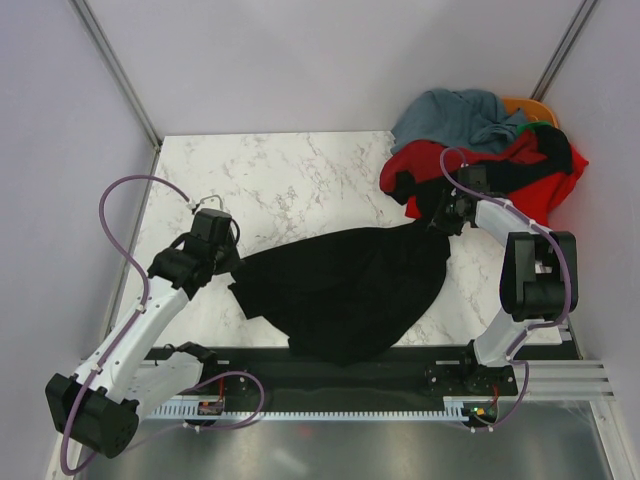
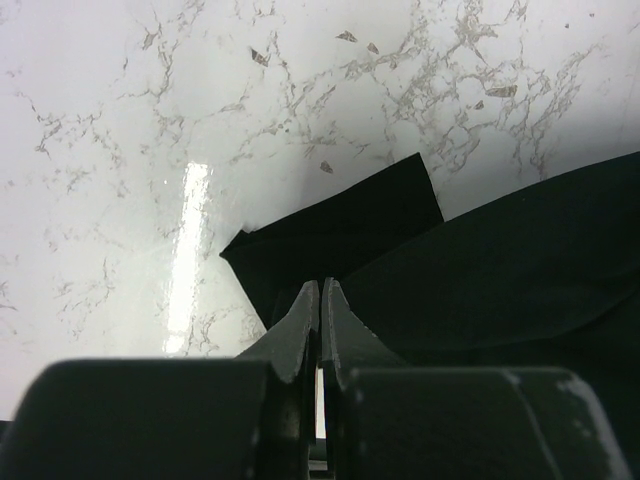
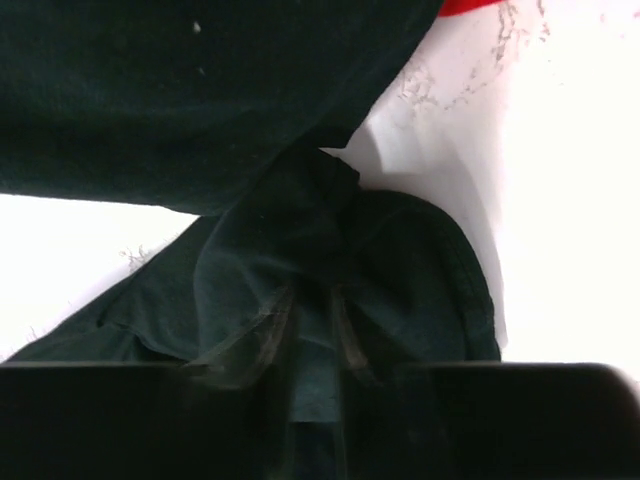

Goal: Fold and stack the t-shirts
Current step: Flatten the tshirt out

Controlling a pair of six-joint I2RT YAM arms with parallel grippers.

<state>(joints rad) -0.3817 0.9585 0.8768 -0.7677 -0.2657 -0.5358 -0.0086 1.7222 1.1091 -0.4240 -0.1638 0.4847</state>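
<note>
My right gripper sits deep in the black t-shirt's bunched end; it should open and pinch the fold nearer the t-shirt's edge (image 3: pixel 290 230) before both lift.
A plain black t-shirt (image 1: pixel 350 285) lies stretched across the middle of the marble table (image 1: pixel 280 180), held at both ends. My left gripper (image 1: pixel 232 265) is shut on its left edge; in the left wrist view the fingers (image 2: pixel 320 288) meet at the cloth (image 2: pixel 500 270) and a sleeve corner lies flat ahead. My right gripper (image 1: pixel 437 218) is shut on the shirt's bunched right end, with cloth (image 3: pixel 330 230) between the fingers (image 3: pixel 312 300). A pile at the back right holds grey-blue (image 1: pixel 455 115), red (image 1: pixel 545 185), black (image 1: pixel 555 150) and green (image 1: pixel 533 128) tees, with an orange basket at the back.
White walls close in the table on the left, back and right. The black base rail (image 1: pixel 350 400) runs along the near edge. The right gripper sits right at the pile's front edge; a bit of red cloth (image 3: pixel 470 6) shows in the right wrist view.
</note>
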